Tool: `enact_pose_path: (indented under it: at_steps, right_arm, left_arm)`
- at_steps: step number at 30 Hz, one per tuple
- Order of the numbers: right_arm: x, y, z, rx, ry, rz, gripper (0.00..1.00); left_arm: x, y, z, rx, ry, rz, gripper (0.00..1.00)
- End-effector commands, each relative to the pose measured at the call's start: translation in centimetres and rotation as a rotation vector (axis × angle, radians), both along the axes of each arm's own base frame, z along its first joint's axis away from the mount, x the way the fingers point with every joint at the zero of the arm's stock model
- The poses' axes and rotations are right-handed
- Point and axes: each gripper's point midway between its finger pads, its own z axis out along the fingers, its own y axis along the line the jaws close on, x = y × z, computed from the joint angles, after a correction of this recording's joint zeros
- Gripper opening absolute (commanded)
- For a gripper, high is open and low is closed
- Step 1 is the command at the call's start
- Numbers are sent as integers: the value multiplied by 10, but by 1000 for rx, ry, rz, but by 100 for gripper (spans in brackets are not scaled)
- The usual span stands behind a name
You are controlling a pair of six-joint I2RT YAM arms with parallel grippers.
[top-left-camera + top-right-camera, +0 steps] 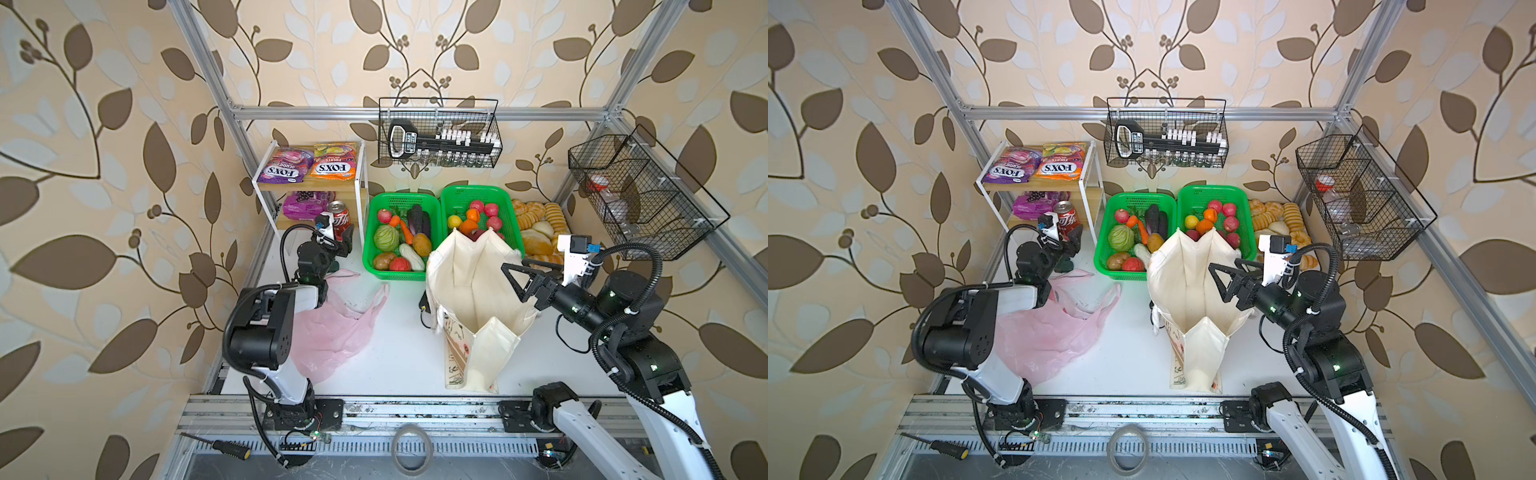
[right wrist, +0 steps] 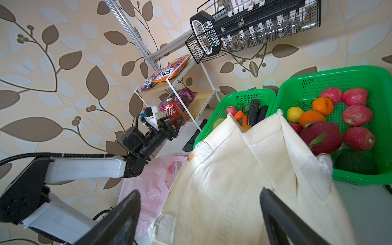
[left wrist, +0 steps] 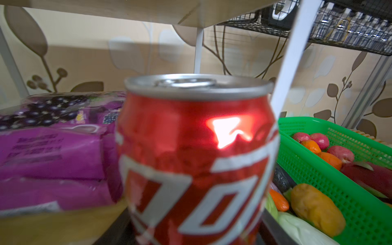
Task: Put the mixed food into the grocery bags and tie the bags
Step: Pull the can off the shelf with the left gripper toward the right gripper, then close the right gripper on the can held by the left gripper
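The robot's right gripper should close on the top end (image 2: 168, 102) of the red soda can, because the left gripper should pass it over beside the cream tote.
A red soda can (image 1: 337, 216) (image 3: 197, 148) is held just in front of the lower shelf, near the purple grape packet (image 1: 303, 205). My left gripper (image 1: 336, 237) (image 2: 172, 124) is shut on the can, a finger on each side. An orange FOX'S pouch (image 1: 334, 166) lies on the top shelf. The pink plastic bag (image 1: 332, 332) lies flat under the left arm. The cream tote (image 1: 469, 299) stands open, and my right gripper (image 1: 509, 282) (image 2: 199, 193) hovers open over its mouth, holding nothing. A dragon fruit (image 2: 320, 137), a lemon (image 2: 294, 114) and an orange (image 2: 322, 106) lie in a green basket (image 1: 478, 193).
A second green basket (image 1: 399, 198) holds vegetables next to the white shelf rack (image 1: 362, 187). Bread loaves (image 1: 536, 224) lie at the back right. Black wire baskets hang on the back wall (image 1: 438, 133) and the right wall (image 1: 640, 195). A purple FOX'S pouch (image 1: 284, 168) shares the top shelf.
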Motion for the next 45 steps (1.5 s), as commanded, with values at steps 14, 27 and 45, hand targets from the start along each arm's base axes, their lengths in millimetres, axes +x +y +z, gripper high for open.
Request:
enact_pose_path:
  at_steps: [14,27,45]
  right_arm:
    - [-22,32,34,14,-15,231,81]
    - [-42,82,45,-231,-75,447,81]
    - [-55,134,45,-492,-51,580,87]
  left_arm:
    - [-179,-55,143,13,-95,-350,26]
    - [-268,-195,156,112,-17,-1038,27]
    - [-281,-229,156,296,-111,-1109,27]
